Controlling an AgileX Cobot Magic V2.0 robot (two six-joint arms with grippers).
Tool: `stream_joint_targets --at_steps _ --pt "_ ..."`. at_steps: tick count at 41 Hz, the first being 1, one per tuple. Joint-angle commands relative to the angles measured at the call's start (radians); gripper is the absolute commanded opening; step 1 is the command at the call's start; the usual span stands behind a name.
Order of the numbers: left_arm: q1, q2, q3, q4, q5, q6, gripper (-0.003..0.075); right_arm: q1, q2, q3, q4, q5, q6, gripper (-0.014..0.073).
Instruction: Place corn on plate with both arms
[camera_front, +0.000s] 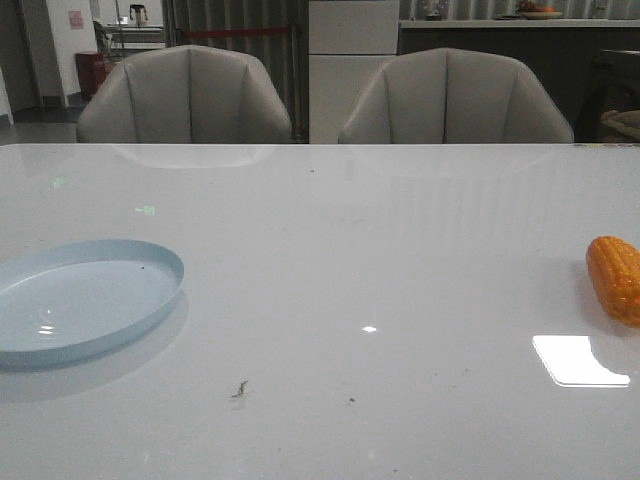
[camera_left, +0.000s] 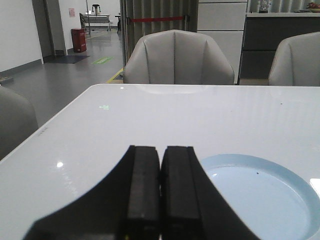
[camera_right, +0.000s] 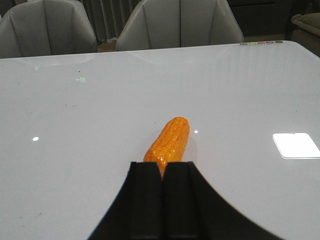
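Observation:
The robot's left gripper should close on the rim (camera_front: 2, 287) of the pale blue plate, on the side farthest from the orange corn.
The orange corn (camera_front: 615, 278) lies on the white table at the far right edge of the front view. In the right wrist view the corn (camera_right: 169, 140) lies just beyond my right gripper (camera_right: 163, 165), which is shut with nothing between its fingers. The pale blue plate (camera_front: 150, 300) rests at the left of the table. In the left wrist view the plate (camera_left: 300, 192) lies beside my left gripper (camera_left: 160, 149), shut and empty, above the table by the plate's rim. Neither gripper shows in the front view.
Two grey chairs (camera_front: 185, 95) (camera_front: 455, 95) stand behind the table's far edge. A bright light reflection (camera_front: 578, 360) shows on the tabletop near the corn. A small dark scrap (camera_front: 240, 389) lies near the table's front.

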Motion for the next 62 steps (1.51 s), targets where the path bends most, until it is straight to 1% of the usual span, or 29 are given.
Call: stream_joint_targets --at_steps 1,8,16,19,27,33,37,42,48,55,62 --pt "-0.003 -0.019 0.038 -0.01 -0.103 -0.003 0.0094 0.001 -0.025 -0.021 -0.009 -0.096 -0.001 0.0025" --pt "-0.003 -0.019 0.036 -0.01 -0.18 -0.003 0.0094 0.001 -0.025 -0.021 -0.009 -0.102 -0.001 0.0025" --pt "-0.003 -0.019 0.023 -0.018 -0.26 -0.003 0.0094 0.001 -0.025 -0.031 0.022 -0.236 -0.001 0.0025" --pt "-0.003 -0.019 0.002 -0.009 -0.279 -0.003 0.0094 0.001 -0.025 -0.061 0.022 -0.238 -0.001 0.0025" --pt "-0.003 -0.015 -0.151 0.135 -0.272 -0.003 0.0094 0.001 -0.025 -0.192 0.022 -0.207 -0.001 0.0025" --pt "-0.003 0.033 -0.314 0.225 -0.158 -0.003 0.0094 0.001 -0.003 -0.315 0.022 -0.09 -0.005 0.0025" --pt "-0.003 0.125 -0.439 0.247 -0.089 -0.003 0.0094 0.001 0.057 -0.399 0.022 -0.016 -0.008 0.0025" --pt "-0.003 0.284 -0.535 0.22 -0.043 -0.003 0.0094 0.001 0.18 -0.455 0.021 0.007 -0.05 0.0025" --pt "-0.003 0.462 -0.539 0.049 -0.043 -0.003 0.0094 0.001 0.322 -0.455 0.021 0.007 -0.05 0.0025" --pt "-0.003 0.675 -0.539 0.056 -0.053 -0.003 0.0094 0.001 0.41 -0.455 0.021 0.007 -0.05 0.0025" --pt "-0.003 0.89 -0.539 0.054 -0.051 -0.003 0.0094 0.001 0.451 -0.455 0.021 0.007 -0.05 0.0025"
